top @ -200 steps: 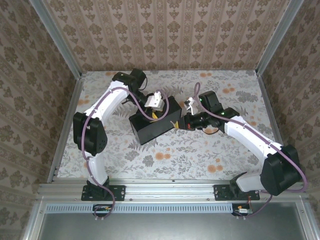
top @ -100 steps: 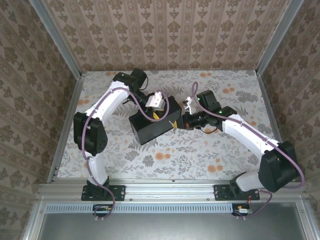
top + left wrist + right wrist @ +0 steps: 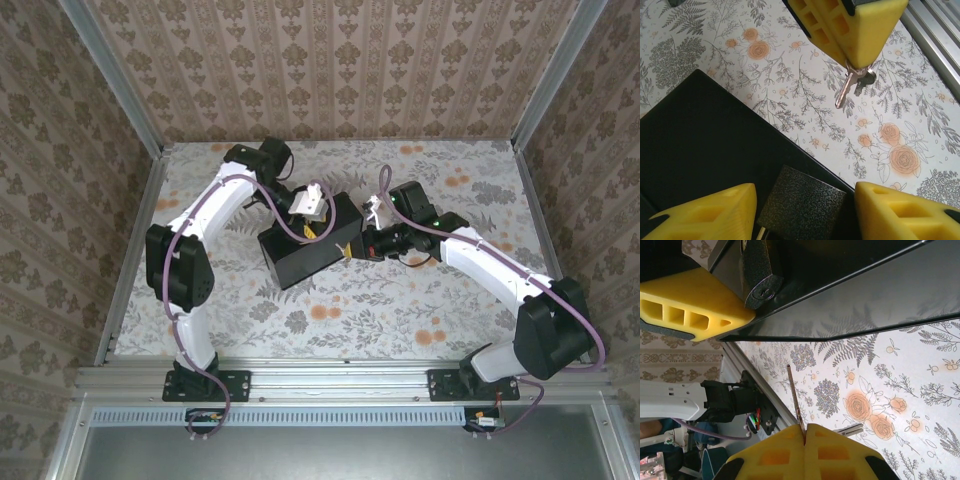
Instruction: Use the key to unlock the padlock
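Note:
The padlock is sitting askew between the open fingers of my left gripper, so that gripper should grasp it squarely by both sides (image 3: pixel 839 214) before the key goes into the keyhole.
The padlock (image 3: pixel 802 205) is a dark speckled block hanging at the edge of a black box (image 3: pixel 700 140). Its round keyhole (image 3: pixel 761 291) faces my right wrist camera. My left gripper (image 3: pixel 805 200) is open and straddles it: the left finger lies close against it, and a dark gap shows at the right finger. My right gripper (image 3: pixel 805 427) is shut on the key (image 3: pixel 795 395), whose thin blade sticks out toward the box. The blade tip is still apart from the keyhole. A second key (image 3: pixel 850 429) dangles beside it. In the top view the left gripper is over the box's middle, and the right one is apart from it, by the box's front right corner.
The box (image 3: pixel 308 240) lies at an angle in the middle of the flowered table (image 3: pixel 400 310). Patterned walls close the back and both sides. A metal rail (image 3: pixel 340 378) runs along the near edge. Bare tabletop lies in front of the box.
My right gripper has moved left toward the box's end, bringing the key closer to the padlock. The left arm and the box have hardly moved.

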Tool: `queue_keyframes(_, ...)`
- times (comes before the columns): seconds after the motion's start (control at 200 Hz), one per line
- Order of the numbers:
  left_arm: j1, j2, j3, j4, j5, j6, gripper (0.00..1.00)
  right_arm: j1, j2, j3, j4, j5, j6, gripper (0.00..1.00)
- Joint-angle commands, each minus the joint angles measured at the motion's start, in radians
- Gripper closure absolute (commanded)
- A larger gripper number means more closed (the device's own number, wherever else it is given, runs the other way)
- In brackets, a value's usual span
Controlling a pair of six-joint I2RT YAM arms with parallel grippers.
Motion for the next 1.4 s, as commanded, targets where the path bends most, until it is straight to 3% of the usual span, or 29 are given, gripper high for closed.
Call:
queue_keyframes(0.0,0.007,-0.041,-0.016,-0.042,0.024,0.038,0.47,0.008,0.012,0.033,0.012,-0.018,0.000,1.00)
queue_keyframes(0.09,0.010,-0.041,-0.021,-0.038,0.025,0.047,0.49,0.013,0.015,0.039,0.015,-0.023,0.001,1.00)
queue_keyframes(0.26,0.012,-0.019,-0.006,-0.049,0.036,0.054,0.62,0.015,0.019,0.061,0.019,-0.051,0.001,1.00)
queue_keyframes(0.46,0.013,-0.022,0.001,-0.043,0.054,0.037,0.47,0.015,0.035,0.083,0.012,-0.056,-0.005,1.00)
queue_keyframes(0.505,0.047,-0.032,-0.002,-0.044,0.071,0.038,0.43,0.015,0.039,0.082,0.011,-0.054,-0.006,1.00)
queue_keyframes(0.625,0.055,-0.063,-0.003,-0.056,0.098,0.047,0.40,0.016,0.050,0.080,0.015,-0.050,-0.006,1.00)
queue_keyframes(0.935,0.048,-0.052,-0.012,-0.050,0.112,0.066,0.39,0.021,0.044,0.073,0.012,-0.045,-0.009,1.00)
queue_keyframes(1.395,0.027,0.000,-0.016,-0.047,0.048,0.061,0.44,0.019,0.029,0.063,-0.007,-0.040,-0.029,1.00)
